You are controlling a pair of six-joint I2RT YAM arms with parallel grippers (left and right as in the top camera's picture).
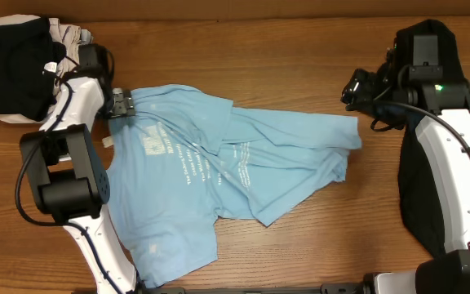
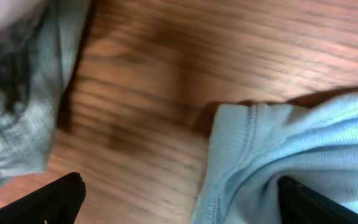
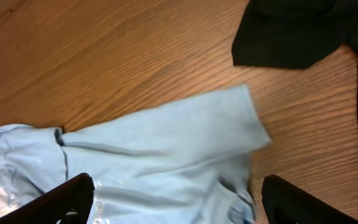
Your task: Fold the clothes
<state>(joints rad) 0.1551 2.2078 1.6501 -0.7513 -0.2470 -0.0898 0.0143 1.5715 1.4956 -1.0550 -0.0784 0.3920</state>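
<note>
My left gripper needs to close on the loose corner (image 1: 218,149) of the light blue T-shirt's folded-over flap, in the middle next to the white lettering.
The light blue T-shirt (image 1: 219,171) lies crumpled and partly doubled over in the middle of the table, white lettering up. My left gripper (image 1: 121,104) is open at its upper left corner. In the left wrist view the shirt's stitched edge (image 2: 253,155) lies between the spread fingers (image 2: 179,208), with the right finger against the cloth. My right gripper (image 1: 353,88) is open and empty, hovering above the shirt's right end (image 3: 166,143), fingers (image 3: 179,205) wide apart. A black shirt (image 1: 423,196) lies at the right under the right arm and also shows in the right wrist view (image 3: 291,31).
A pile of other clothes sits at the far left corner: a black garment (image 1: 11,65) on top of light grey and white ones (image 1: 72,37). The grey cloth (image 2: 17,93) lies close to my left gripper. Bare wood (image 1: 300,57) lies behind the shirt.
</note>
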